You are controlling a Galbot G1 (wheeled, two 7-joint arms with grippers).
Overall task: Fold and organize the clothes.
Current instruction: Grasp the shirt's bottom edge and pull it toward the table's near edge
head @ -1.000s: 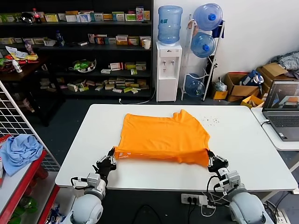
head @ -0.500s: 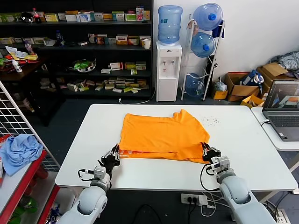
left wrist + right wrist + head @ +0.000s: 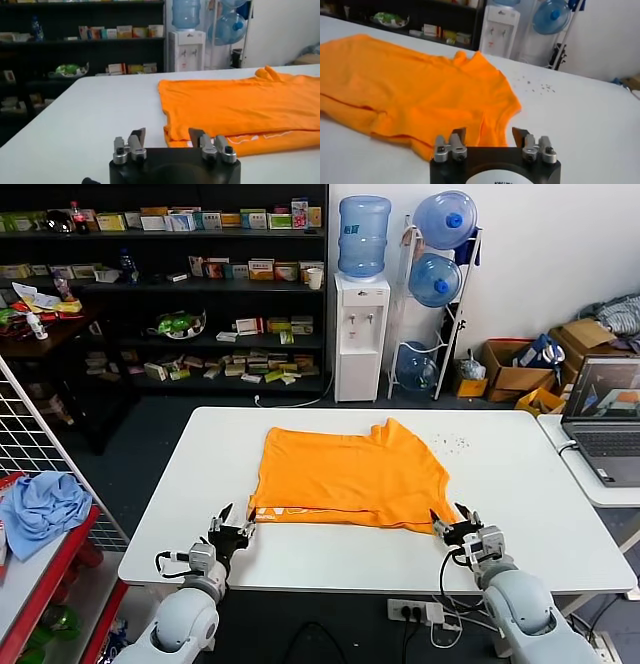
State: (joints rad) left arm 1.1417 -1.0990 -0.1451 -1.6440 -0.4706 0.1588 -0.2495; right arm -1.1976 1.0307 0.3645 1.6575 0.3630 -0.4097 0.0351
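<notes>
The orange T-shirt's near edge is rumpled, so next my left gripper takes its printed corner [image 3: 262, 514] and pulls it straight together with my right gripper before folding.
The clothes are one bright orange T-shirt [image 3: 345, 474], lying flat on the white table [image 3: 520, 484] with its near part doubled into two layers. A strip of pale print shows at the near left corner. My left gripper [image 3: 232, 524] stands open just in front of that corner, with nothing between its fingers. My right gripper [image 3: 455, 522] is open and empty by the near right corner. In the left wrist view the gripper [image 3: 167, 134] faces the layered corner of the shirt [image 3: 240, 107]. In the right wrist view the gripper [image 3: 489, 132] faces the shirt's [image 3: 410, 85] rumpled edge.
Small dark specks [image 3: 450, 442] lie on the table beyond the shirt. A laptop [image 3: 605, 419] sits on a side table at the right. A light blue cloth [image 3: 40, 504] lies on a red rack at the left. A power strip [image 3: 415, 612] hangs below the table's front edge.
Both grippers have let go of the shirt's near edge, opened, and drawn back toward the table's front. The lifted edge has dropped flat onto the table.
</notes>
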